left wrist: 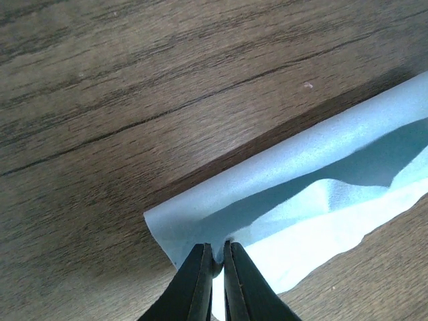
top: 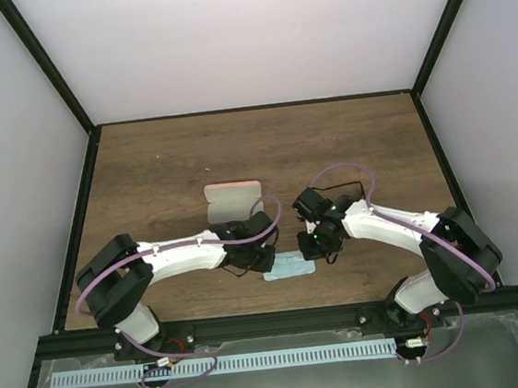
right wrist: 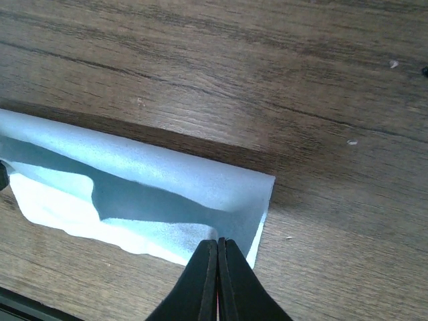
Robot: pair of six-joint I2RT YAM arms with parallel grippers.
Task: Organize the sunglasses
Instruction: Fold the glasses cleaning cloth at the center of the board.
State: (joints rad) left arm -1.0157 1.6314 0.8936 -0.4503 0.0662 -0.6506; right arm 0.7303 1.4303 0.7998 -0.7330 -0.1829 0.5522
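Note:
The robot's left gripper pinches only the top layer of the folded light blue cloth, so it should open and take both layers together (left wrist: 234, 284) before it lifts.
The light blue cloth (top: 287, 267) lies half folded on the table near the front edge, between the two grippers. My left gripper (left wrist: 218, 253) is shut on the cloth's (left wrist: 301, 187) left corner, pinching a fold of it. My right gripper (right wrist: 218, 242) is shut on the cloth's (right wrist: 167, 180) right corner. In the top view the left gripper (top: 250, 255) and the right gripper (top: 318, 243) hang low over the cloth's two ends. The sunglasses lie on the table behind the right gripper, partly hidden by the arm. The salmon-pink case (top: 233, 199) lies open just behind the left gripper.
The wooden table (top: 254, 148) is walled by a black frame and white panels. The thin black sunglasses lie by the right wrist. The table's front edge and the arm bases are close in front of the cloth.

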